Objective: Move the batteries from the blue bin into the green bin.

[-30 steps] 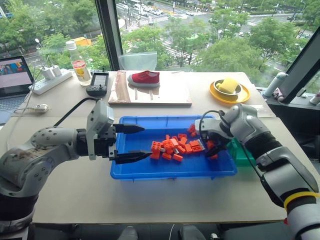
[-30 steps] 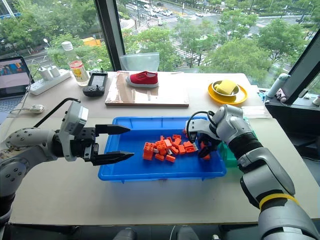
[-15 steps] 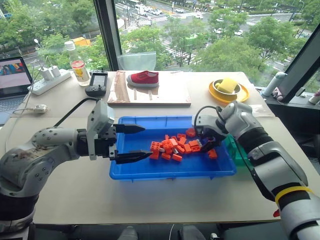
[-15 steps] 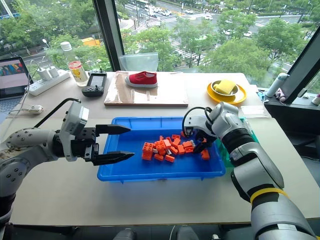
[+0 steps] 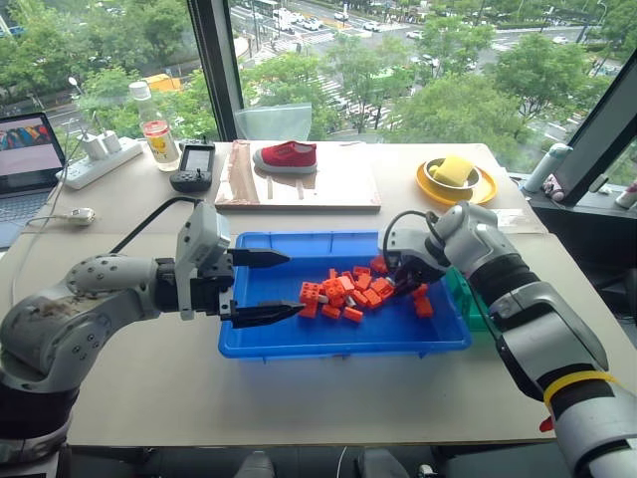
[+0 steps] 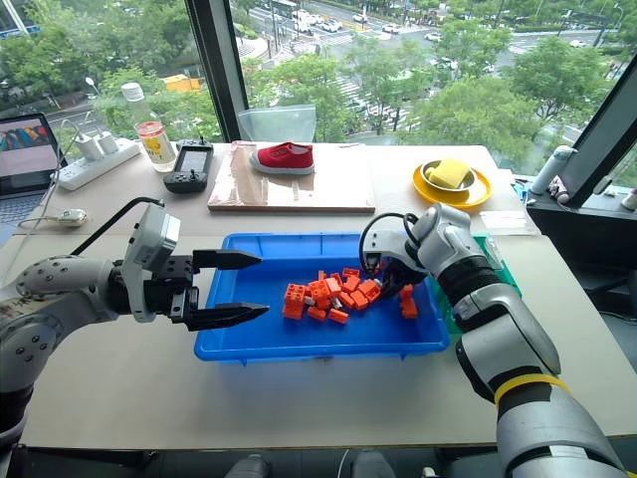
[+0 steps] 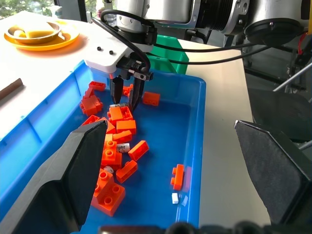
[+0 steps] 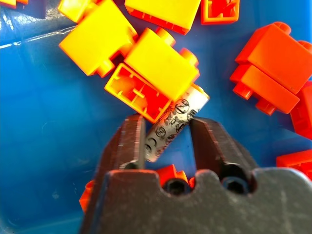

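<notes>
The battery, now on the blue bin's floor partly under a brick, will be dropped by my right gripper from above onto the green bin's bottom (image 5: 483, 296), toward the side next to the blue bin.
The blue bin (image 5: 338, 348) lies in the middle of the table with a pile of orange bricks (image 5: 346, 293) in it. My right gripper (image 8: 170, 141) points down into the right side of that pile and is shut on a battery (image 8: 171, 127), a silver cylinder that lies on the bin floor partly under a brick. Another battery (image 7: 120, 147) lies among the bricks nearer the left gripper. The green bin (image 5: 468, 301) stands against the blue bin's right end, partly behind my right arm. My left gripper (image 5: 290, 284) hovers open over the bin's left part, holding nothing.
Behind the bin lie a wooden board (image 5: 299, 189) with a red shoe (image 5: 288, 155) and a yellow plate (image 5: 456, 185). At the back left are a handheld device (image 5: 194, 164), a bottle (image 5: 159, 129), a power strip (image 5: 100, 159) and a laptop (image 5: 28, 159).
My right gripper has shifted a little left into the brick pile and closed its fingers on a battery. The left arm has stayed where it was.
</notes>
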